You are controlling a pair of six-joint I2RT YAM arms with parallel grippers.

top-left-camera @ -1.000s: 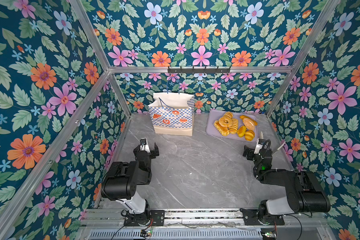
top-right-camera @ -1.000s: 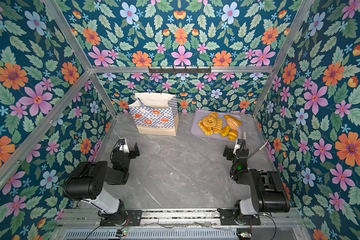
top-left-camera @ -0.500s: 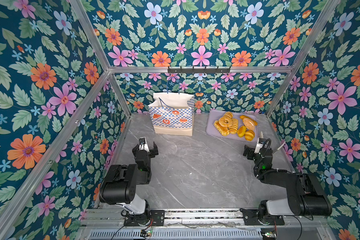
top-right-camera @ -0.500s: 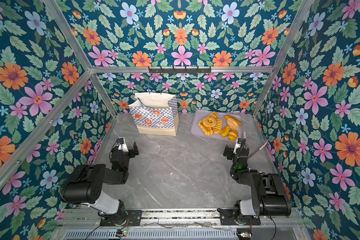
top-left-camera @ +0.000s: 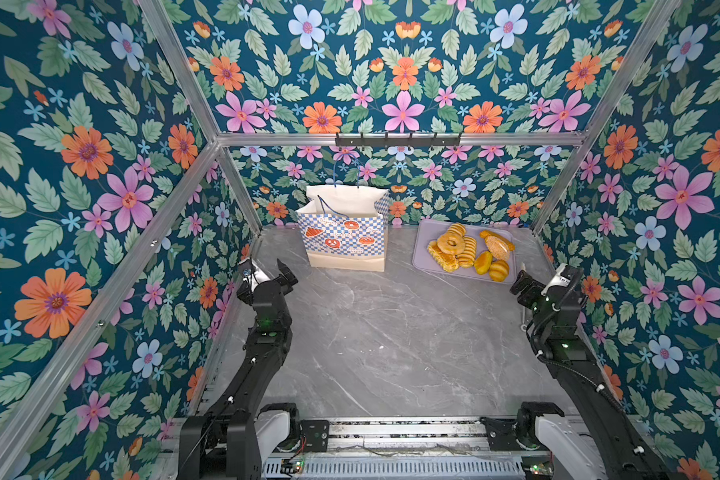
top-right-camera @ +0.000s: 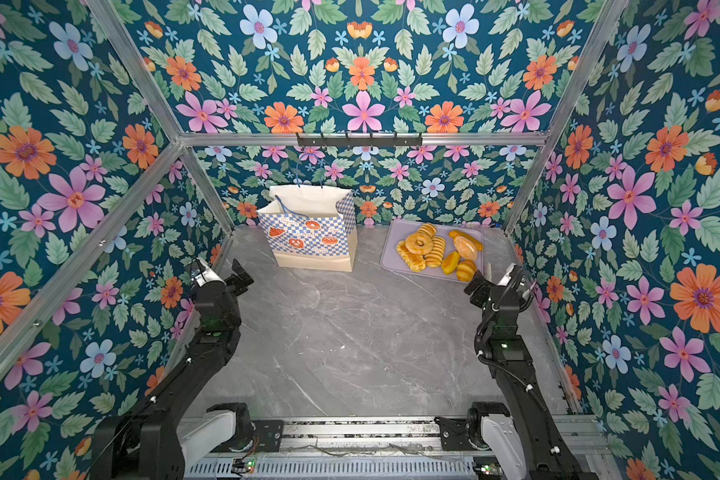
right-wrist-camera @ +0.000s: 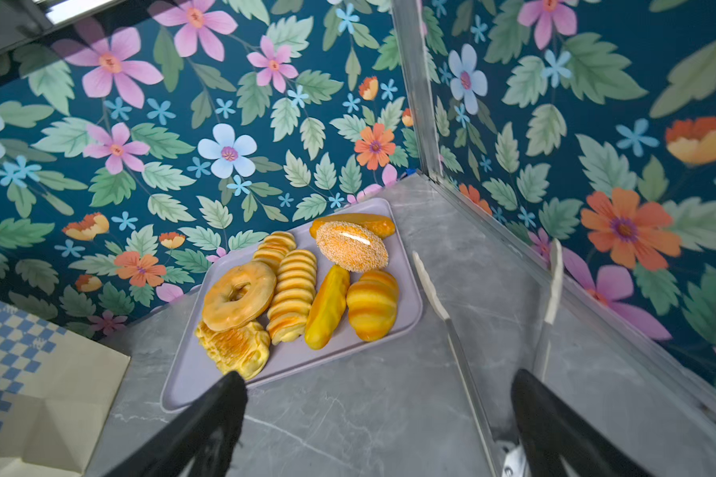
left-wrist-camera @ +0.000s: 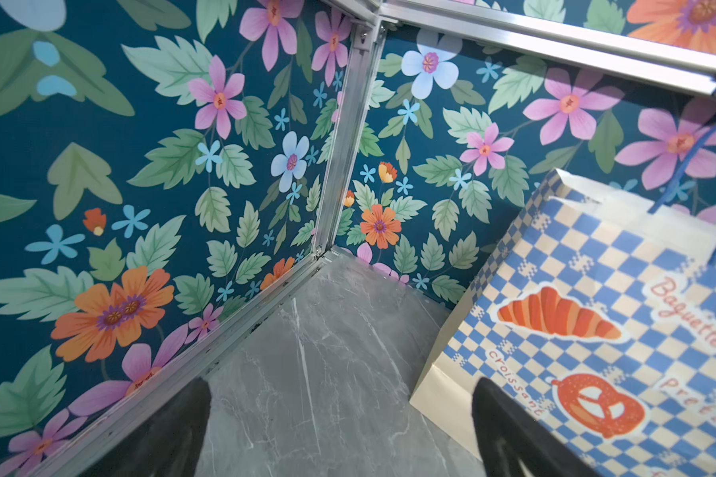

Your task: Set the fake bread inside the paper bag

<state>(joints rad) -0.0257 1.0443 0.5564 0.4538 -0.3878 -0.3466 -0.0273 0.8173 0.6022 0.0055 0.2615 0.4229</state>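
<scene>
Next, my left gripper grabs the paper bag by its side's top edge point(top-left-camera: 300, 206) point(left-wrist-camera: 559, 178), on the side facing away from the lilac tray.
The fake bread point(top-left-camera: 470, 251) point(top-right-camera: 437, 249) is a heap of golden toy pastries on a lilac tray point(top-left-camera: 428, 230) at the back right. In the right wrist view a ring doughnut point(right-wrist-camera: 238, 295), ridged rolls and a seeded loaf point(right-wrist-camera: 350, 245) show. The paper bag point(top-left-camera: 345, 235) point(top-right-camera: 313, 239) point(left-wrist-camera: 595, 314) stands upright and open at the back, left of the tray. My left gripper point(top-left-camera: 266, 270) point(left-wrist-camera: 341, 388) is open and empty, near the bag's front left corner. My right gripper point(top-left-camera: 543, 276) point(right-wrist-camera: 379, 378) is open and empty, just in front of the tray.
Flowered walls with aluminium frame posts close in the grey marble table point(top-left-camera: 391, 340) on three sides. A black hook rail point(top-left-camera: 397, 139) runs along the back wall. A thin white two-armed tool point(right-wrist-camera: 430, 285) lies by the right wall beside the tray.
Both arms have unfolded from their low tucked pose and risen. The grippers have shifted a little toward the back and the side walls. Both stay open.
</scene>
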